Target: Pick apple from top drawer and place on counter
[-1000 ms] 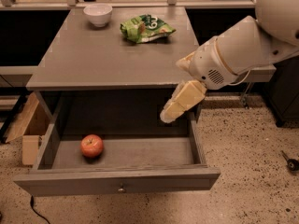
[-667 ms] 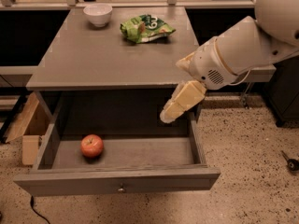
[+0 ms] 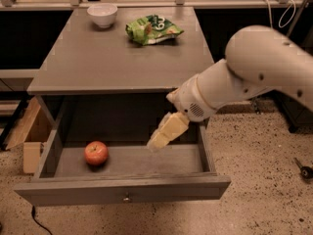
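Observation:
The open top drawer is next for my gripper. It should go there and close around the middle of the red apple (image 3: 99,153).
The red apple (image 3: 96,152) lies on the floor of the open top drawer (image 3: 122,187), at its left side. The drawer is pulled well out and its small knob (image 3: 126,198) shows on the front panel. My gripper (image 3: 163,133) hangs on the white arm, over the middle-right of the drawer's inside, just below the front edge of the counter (image 3: 112,58). It is to the right of the apple and a little above it, not touching it. It holds nothing that I can see.
A white bowl (image 3: 102,14) stands at the counter's back left and a green snack bag (image 3: 153,29) lies at the back middle. A cardboard box (image 3: 28,133) sits on the floor left of the cabinet. Speckled floor lies to the right.
The gripper has moved down and to the left, from beside the counter's right front corner to over the drawer's inside, nearer the apple. The apple has not moved.

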